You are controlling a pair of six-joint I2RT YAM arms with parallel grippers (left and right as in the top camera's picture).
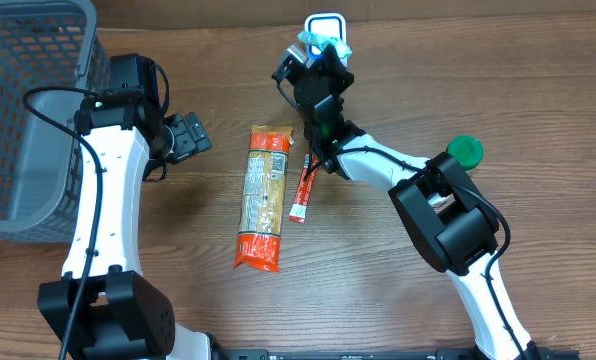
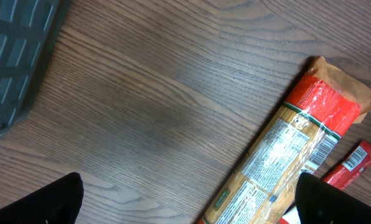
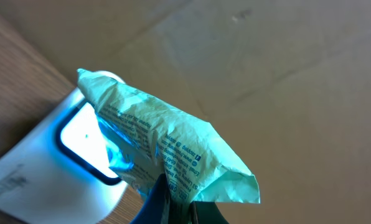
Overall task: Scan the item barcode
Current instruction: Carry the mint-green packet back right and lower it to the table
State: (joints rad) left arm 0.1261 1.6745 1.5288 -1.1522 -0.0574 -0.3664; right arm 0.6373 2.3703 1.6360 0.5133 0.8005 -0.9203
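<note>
I need to set the light-green packet on the wood (image 1: 383, 212) between the red stick packet and the green lid, using my right gripper.
My right gripper (image 1: 320, 52) is shut on a crinkled light-green packet (image 3: 173, 149), holding it up against the lit window of the white barcode scanner (image 3: 48, 155) at the back of the table. In the overhead view the packet (image 1: 323, 42) overlaps the scanner (image 1: 325, 22). My left gripper (image 1: 190, 135) hangs open over bare wood left of a long orange pasta packet (image 1: 261, 196), with nothing between its fingers. The pasta packet's (image 2: 285, 155) printed label faces up in the left wrist view.
A grey mesh basket (image 1: 23, 110) fills the left side. A thin red stick packet (image 1: 303, 192) lies beside the pasta packet. A green round lid (image 1: 465, 151) sits at the right, near the right arm's bend.
</note>
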